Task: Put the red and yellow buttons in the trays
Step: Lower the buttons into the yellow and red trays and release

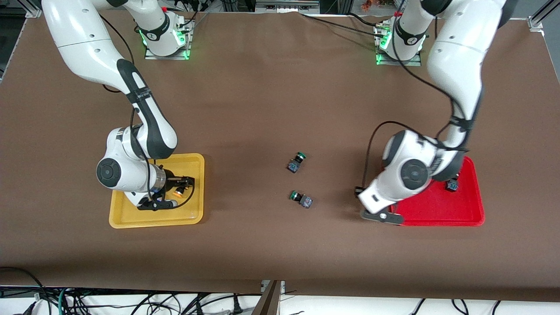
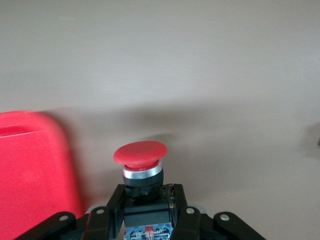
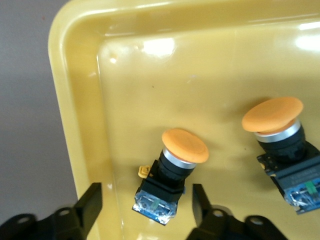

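My left gripper is to let go of the red-capped button in the red tray (image 1: pixel 425 187), next to the button lying there, toward the middle of the table.
My left gripper (image 2: pixel 145 194) is shut on the black body of a red-capped button (image 2: pixel 140 154), held over the brown table just off the red tray (image 2: pixel 30 175). In the front view that hand (image 1: pixel 379 210) is at the red tray's (image 1: pixel 463 214) corner toward the table's middle. Another button (image 1: pixel 453 185) lies in that tray, its cap hidden. My right gripper (image 3: pixel 145 205) is open low in the yellow tray (image 3: pixel 75 100), its fingers either side of a yellow-capped button (image 3: pixel 172 172) lying on its side. A second yellow-capped button (image 3: pixel 280 142) lies beside it.
Two green-capped buttons lie mid-table between the trays, one (image 1: pixel 296 162) farther from the front camera, one (image 1: pixel 301 198) nearer. The yellow tray (image 1: pixel 131 218) is at the right arm's end, the red tray at the left arm's end.
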`<state>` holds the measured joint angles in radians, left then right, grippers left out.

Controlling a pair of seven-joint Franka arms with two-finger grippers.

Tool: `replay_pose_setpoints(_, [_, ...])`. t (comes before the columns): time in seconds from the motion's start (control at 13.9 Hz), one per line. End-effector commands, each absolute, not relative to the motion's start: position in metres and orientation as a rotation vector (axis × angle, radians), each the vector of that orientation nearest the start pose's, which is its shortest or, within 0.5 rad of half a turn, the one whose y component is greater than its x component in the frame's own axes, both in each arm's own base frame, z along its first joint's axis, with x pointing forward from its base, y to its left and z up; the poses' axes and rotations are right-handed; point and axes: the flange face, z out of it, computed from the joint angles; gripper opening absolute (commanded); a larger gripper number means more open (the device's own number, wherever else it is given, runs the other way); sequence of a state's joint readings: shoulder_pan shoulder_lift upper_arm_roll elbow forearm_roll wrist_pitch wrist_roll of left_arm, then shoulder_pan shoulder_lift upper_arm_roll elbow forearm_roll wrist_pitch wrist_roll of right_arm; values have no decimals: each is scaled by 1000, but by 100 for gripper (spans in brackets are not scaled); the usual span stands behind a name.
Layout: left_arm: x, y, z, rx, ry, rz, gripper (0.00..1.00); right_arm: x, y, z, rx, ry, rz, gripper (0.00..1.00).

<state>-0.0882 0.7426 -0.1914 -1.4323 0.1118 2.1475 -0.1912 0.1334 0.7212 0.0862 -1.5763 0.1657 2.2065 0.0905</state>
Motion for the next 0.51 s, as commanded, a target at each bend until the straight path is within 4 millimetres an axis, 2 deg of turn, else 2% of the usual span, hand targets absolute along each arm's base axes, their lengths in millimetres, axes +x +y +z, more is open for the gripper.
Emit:
replay_pose_setpoints(0.0, [672,-117,280,-3143,75,89,0,674,152,253,-2949,55,112,100])
replay_pose_setpoints(0.07, [666,-96,278,-3137,37,114,0,674,152,270,-2949,48,85,100])
replay_pose_setpoints(0.22, [656,-71,268,-3133,6,152,0,668,148,316,-2957,35,34,100])
replay_pose_setpoints(0.36, [651,-33,254,-3139,19,172,0,650,139,379,-2973,12,-43,100])
replay_pose_setpoints(0.43, [643,-20,240,-3146,35,160,0,638,127,411,-3010,-3,-41,100])
